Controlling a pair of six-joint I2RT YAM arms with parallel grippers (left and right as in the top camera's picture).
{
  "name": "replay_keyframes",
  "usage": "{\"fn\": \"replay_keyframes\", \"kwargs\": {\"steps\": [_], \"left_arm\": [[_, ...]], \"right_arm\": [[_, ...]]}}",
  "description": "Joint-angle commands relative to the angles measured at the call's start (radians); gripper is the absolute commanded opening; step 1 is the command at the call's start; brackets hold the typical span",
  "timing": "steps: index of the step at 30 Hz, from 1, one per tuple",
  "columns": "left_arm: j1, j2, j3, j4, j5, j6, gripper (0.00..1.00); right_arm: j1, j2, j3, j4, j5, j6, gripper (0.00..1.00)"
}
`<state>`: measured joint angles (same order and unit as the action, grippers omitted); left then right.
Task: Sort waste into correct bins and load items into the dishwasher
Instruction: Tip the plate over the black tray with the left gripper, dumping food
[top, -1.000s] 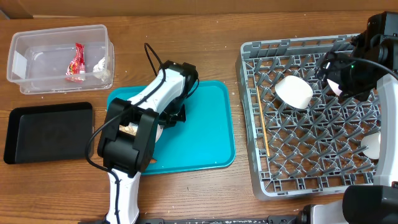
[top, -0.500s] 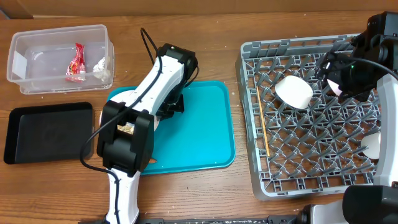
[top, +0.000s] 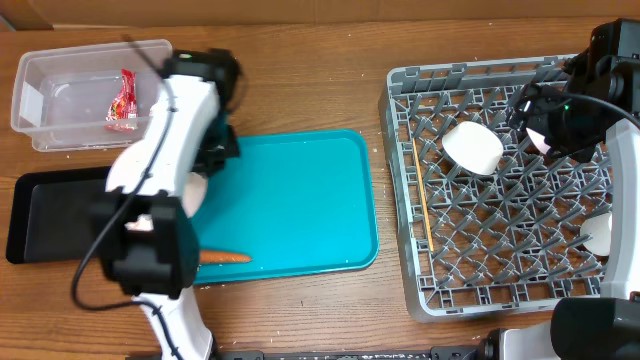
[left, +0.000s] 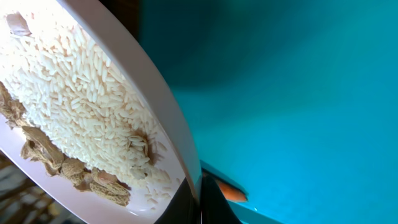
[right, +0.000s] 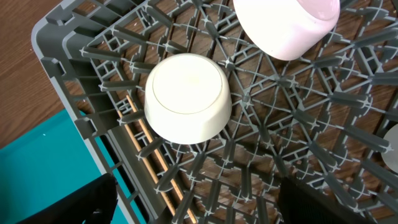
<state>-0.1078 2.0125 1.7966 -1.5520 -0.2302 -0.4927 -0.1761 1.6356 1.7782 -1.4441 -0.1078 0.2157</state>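
Note:
I need to use my left gripper to set the white plate down on the teal tray's bare half (top: 301, 178) nearest the grey rack.
My left gripper (left: 200, 200) is shut on the rim of a white plate (left: 163, 127) that carries white rice (left: 74, 93) and beige food scraps (left: 59, 167). In the overhead view the plate (top: 194, 190) shows under the left arm, at the left edge of the teal tray (top: 300, 200), beside the black tray (top: 50, 215). An orange carrot (top: 224, 257) lies on the teal tray's front edge. The clear tub (top: 50, 110) holds the red wrapper (top: 123, 98). My right gripper (right: 199, 205) is open and empty above the grey rack (top: 500, 290), near an upturned white cup (right: 186, 96) and a pale pink bowl (right: 289, 25).
Wooden chopsticks (right: 152, 155) lie along the rack's left side. Another white dish (top: 598, 235) stands at the rack's right edge. The left arm (top: 160, 150) stretches across the teal tray's left side and the tub's right end, hiding the tissue.
My left arm has swung left with the plate, from the middle of the teal tray to its left edge. The carrot on the tray has come into view. The right arm has not moved.

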Motion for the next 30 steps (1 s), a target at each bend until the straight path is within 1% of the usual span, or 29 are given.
{"fn": "replay_keyframes", "kwargs": {"steps": [1, 8, 15, 21, 24, 28, 30], "left_arm": [[0.122, -0.058, 0.026, 0.022, 0.053, 0.079, 0.04], [0.315, -0.057, 0.026, 0.106, 0.209, 0.190, 0.04], [0.460, -0.057, 0.026, 0.193, 0.364, 0.311, 0.04], [0.528, -0.057, 0.026, 0.235, 0.478, 0.375, 0.04], [0.564, -0.057, 0.026, 0.232, 0.593, 0.414, 0.04], [0.621, -0.057, 0.026, 0.201, 0.835, 0.512, 0.04], [0.653, -0.057, 0.026, 0.173, 0.924, 0.551, 0.04]], "right_arm": [[0.004, -0.002, 0.001, 0.002, -0.006, -0.008, 0.85], [0.004, -0.002, 0.001, 0.001, -0.006, -0.008, 0.85], [0.004, -0.002, 0.001, 0.001, -0.006, -0.008, 0.84], [0.004, -0.002, 0.001, 0.002, -0.006, -0.008, 0.84], [0.004, -0.002, 0.001, 0.001, -0.006, -0.008, 0.84], [0.004, -0.002, 0.001, -0.001, -0.005, -0.011, 0.84], [0.004, -0.002, 0.001, -0.001, -0.005, -0.011, 0.84]]}}
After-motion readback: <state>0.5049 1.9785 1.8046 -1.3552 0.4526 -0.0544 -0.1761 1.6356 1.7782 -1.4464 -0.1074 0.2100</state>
